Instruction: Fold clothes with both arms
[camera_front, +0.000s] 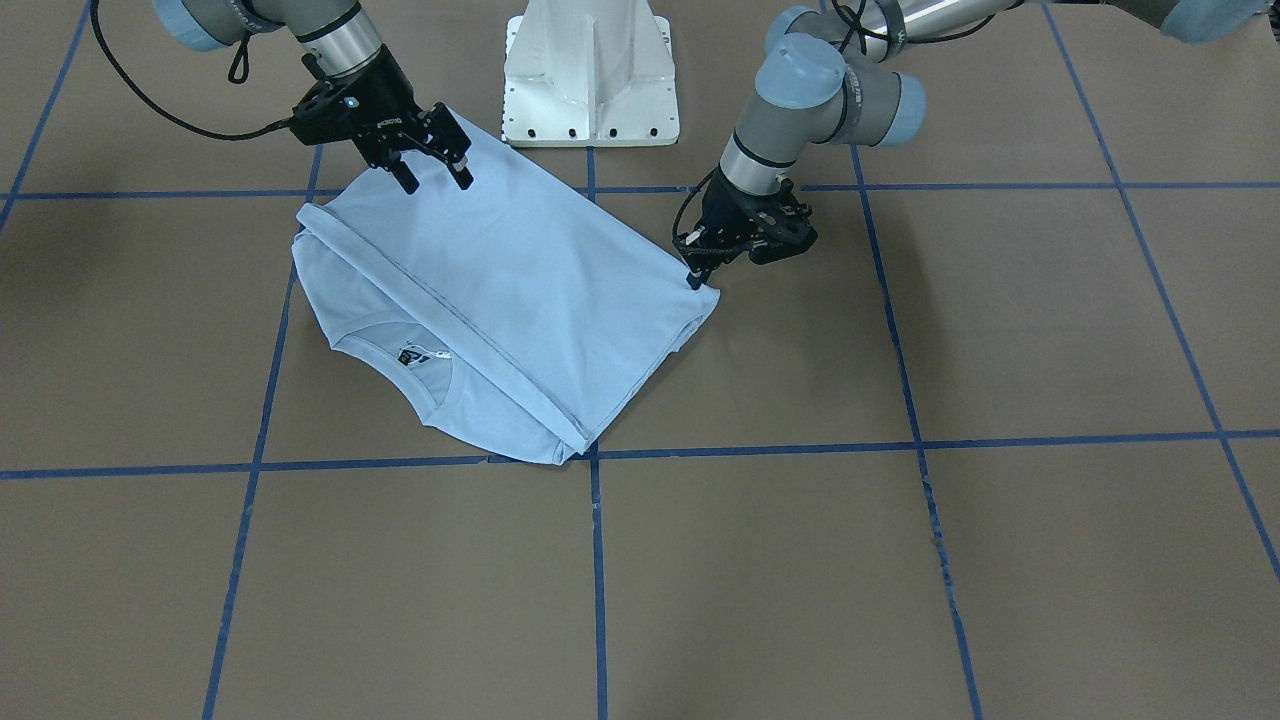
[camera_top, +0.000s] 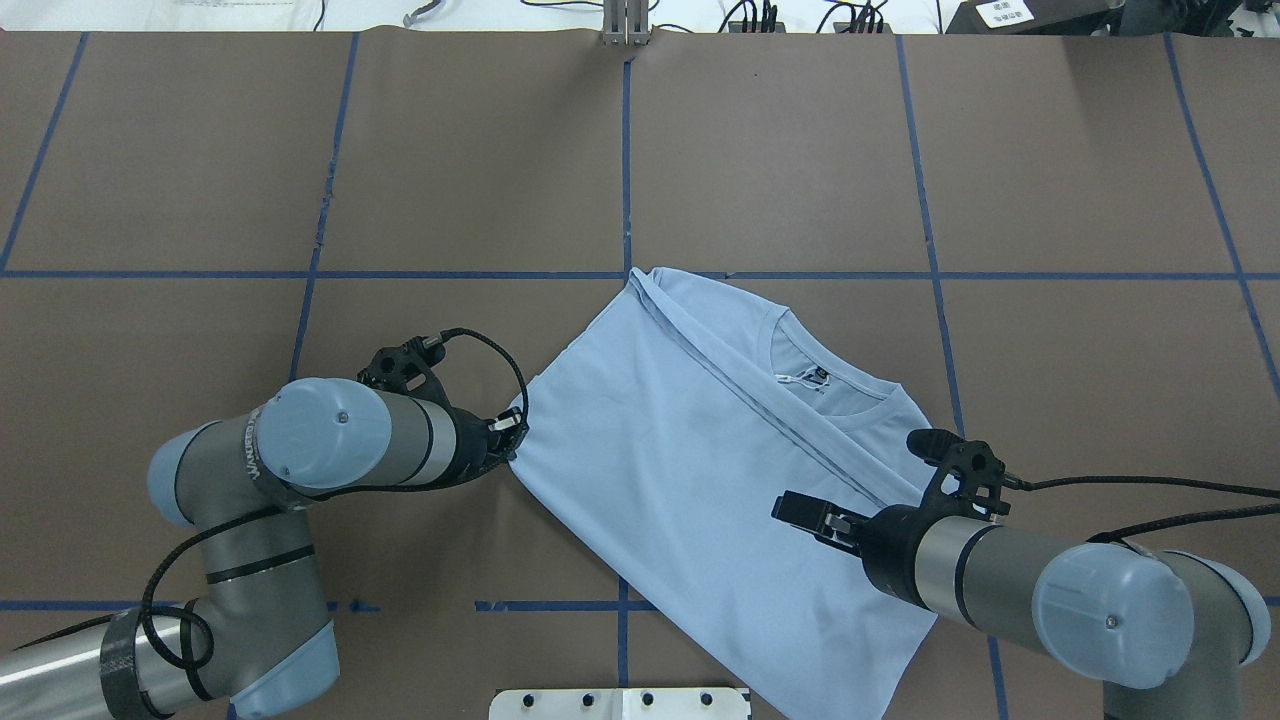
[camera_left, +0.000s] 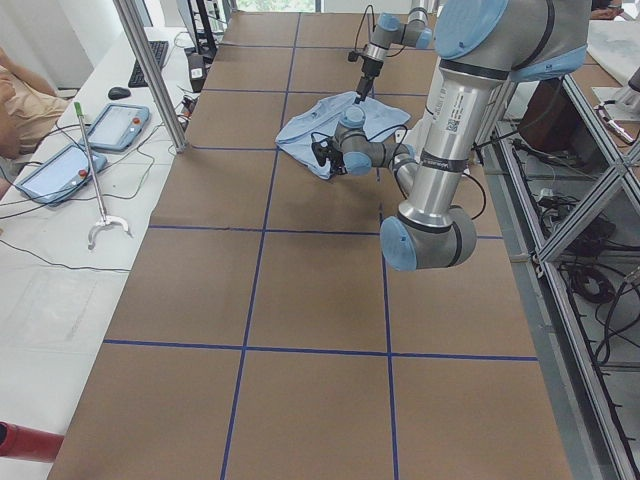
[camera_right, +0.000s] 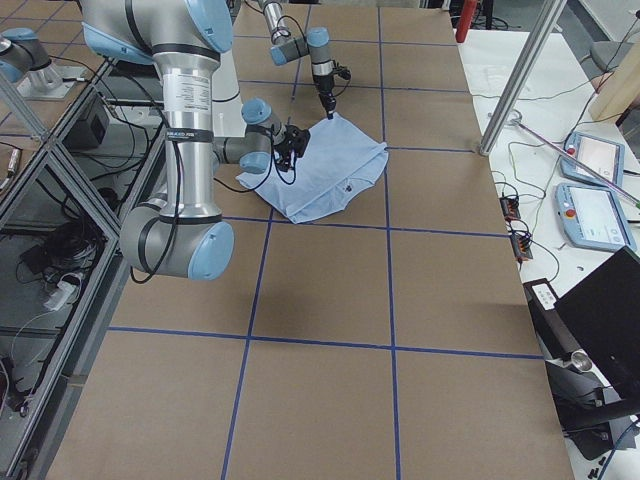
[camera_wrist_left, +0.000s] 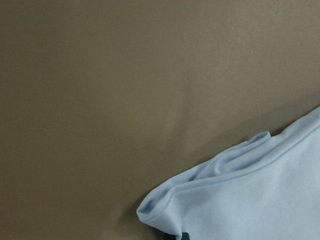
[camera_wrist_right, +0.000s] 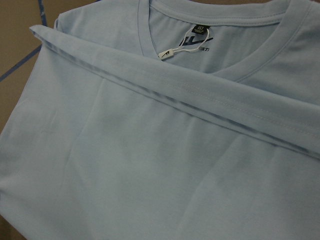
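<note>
Next, my left gripper releases the T-shirt's folded corner on the bare brown table (camera_front: 750, 558) past the nearer crosswise tape line. That corner is now held between my gripper's fingers.
The light blue T-shirt (camera_front: 520, 290) lies folded on the brown table, its hem (camera_wrist_right: 200, 107) laid in a diagonal line just below the collar and dark neck label (camera_top: 815, 376). My left gripper (camera_front: 697, 279) is down at the shirt's folded corner (camera_top: 515, 440), its fingers together on the cloth; the left wrist view shows only that corner (camera_wrist_left: 210, 195). Over the opposite end of the fold, near the robot's base, my right gripper (camera_front: 433, 180) hovers open and holds nothing. In the overhead view, the right gripper (camera_top: 812, 515) is above the shirt's body.
The white pedestal base (camera_front: 590, 80) stands just behind the shirt. Blue tape lines (camera_front: 597, 560) grid the brown table. Tablets (camera_left: 115, 125), cables and a metal post (camera_left: 150, 70) stand along the operators' side, with a person's arm (camera_left: 20, 100) at the edge.
</note>
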